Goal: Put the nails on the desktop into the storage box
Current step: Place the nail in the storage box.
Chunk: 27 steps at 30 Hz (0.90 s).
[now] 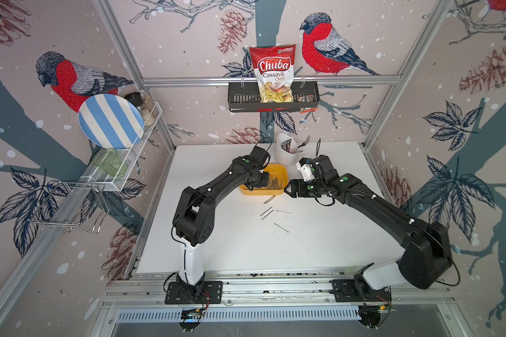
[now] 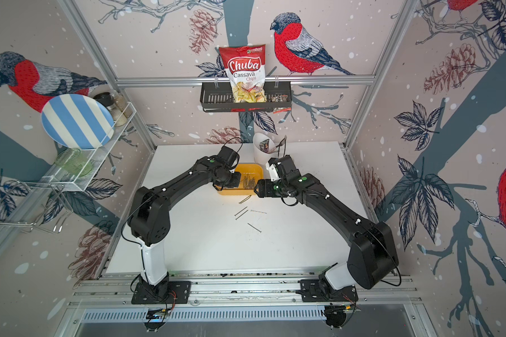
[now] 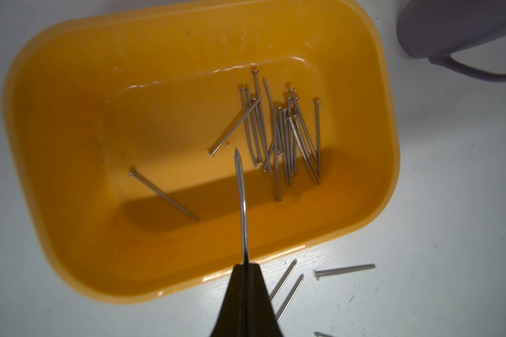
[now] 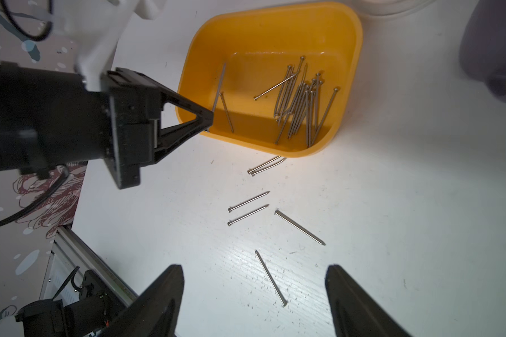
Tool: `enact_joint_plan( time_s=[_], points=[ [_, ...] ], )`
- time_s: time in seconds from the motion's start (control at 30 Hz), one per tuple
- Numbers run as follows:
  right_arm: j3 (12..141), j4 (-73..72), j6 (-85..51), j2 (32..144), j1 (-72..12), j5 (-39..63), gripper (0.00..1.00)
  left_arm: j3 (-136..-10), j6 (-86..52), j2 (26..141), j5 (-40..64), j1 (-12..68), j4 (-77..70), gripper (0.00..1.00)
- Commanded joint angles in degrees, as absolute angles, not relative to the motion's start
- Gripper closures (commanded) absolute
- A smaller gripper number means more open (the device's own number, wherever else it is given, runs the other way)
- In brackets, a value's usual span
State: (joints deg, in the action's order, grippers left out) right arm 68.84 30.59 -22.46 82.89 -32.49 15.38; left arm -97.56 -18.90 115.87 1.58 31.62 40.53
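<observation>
Next, my right gripper grips the head end (image 4: 279, 295) of the loose nail that lies farthest from the storage box and leaves the nail's pointed end free.
The yellow-orange storage box (image 1: 278, 170) stands on the white desktop (image 1: 246, 248) toward the back, with a pile of nails (image 3: 287, 137) inside. My left gripper (image 3: 246, 266) is shut on one nail (image 3: 241, 198), which sticks out over the box's inside; the right wrist view shows that gripper (image 4: 209, 116) at the box's rim. My right gripper (image 4: 254, 271) is open just right of the box (image 4: 275, 26), above a loose nail (image 4: 270, 277). Several more nails (image 1: 266, 212) lie on the desktop in front of the box.
A white cutlery holder (image 1: 287, 153) with a fork stands behind the box. A grey mug (image 3: 450, 29) sits close beside it. A black wire basket (image 1: 240, 99) with a chips bag hangs on the back wall. A rack with a striped plate (image 1: 110, 121) is at the left.
</observation>
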Motion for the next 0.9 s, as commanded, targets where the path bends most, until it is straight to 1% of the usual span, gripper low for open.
enact_joint_plan(
  time_s=[0.0, 0.27, 0.5, 0.53, 0.57, 0.6, 0.67, 0.8, 0.87],
  points=[
    [69.0, 32.7, -21.9, 81.6, -31.7, 13.9, 0.2, -102.1, -16.4, 120.8, 4.0, 31.5, 41.4, 1.0],
    [68.9, 33.8, -21.6, 81.0, -30.2, 13.8, 0.2, -108.5, -15.2, 128.9, 6.4, 31.4, 42.8, 1.0],
    [67.7, 33.4, -21.3, 82.9, -30.3, 14.6, 0.2, -107.4, -15.6, 128.7, 7.8, 31.4, 42.4, 1.0],
    [67.5, 33.3, -21.4, 83.1, -30.2, 14.7, 0.2, -106.9, -15.8, 128.4, 8.0, 31.4, 42.4, 0.98],
    [67.3, 33.1, -21.4, 83.2, -30.2, 14.9, 0.2, -106.3, -16.0, 127.9, 8.1, 31.4, 42.1, 0.88],
    [67.2, 32.9, -21.4, 83.2, -30.3, 15.0, 0.2, -105.4, -16.3, 127.1, 8.2, 31.3, 41.8, 0.83],
    [66.7, 32.6, -21.3, 83.4, -30.3, 15.2, 0.2, -103.8, -16.9, 125.3, 8.3, 31.3, 40.9, 0.79],
    [65.3, 33.0, -20.4, 84.0, -30.4, 15.9, 0.2, -100.9, -18.2, 121.3, 8.7, 31.3, 39.6, 0.67],
    [64.7, 33.6, -19.9, 84.5, -30.9, 15.7, 0.2, -99.6, -18.7, 119.0, 8.8, 31.4, 39.4, 0.63]
  ],
)
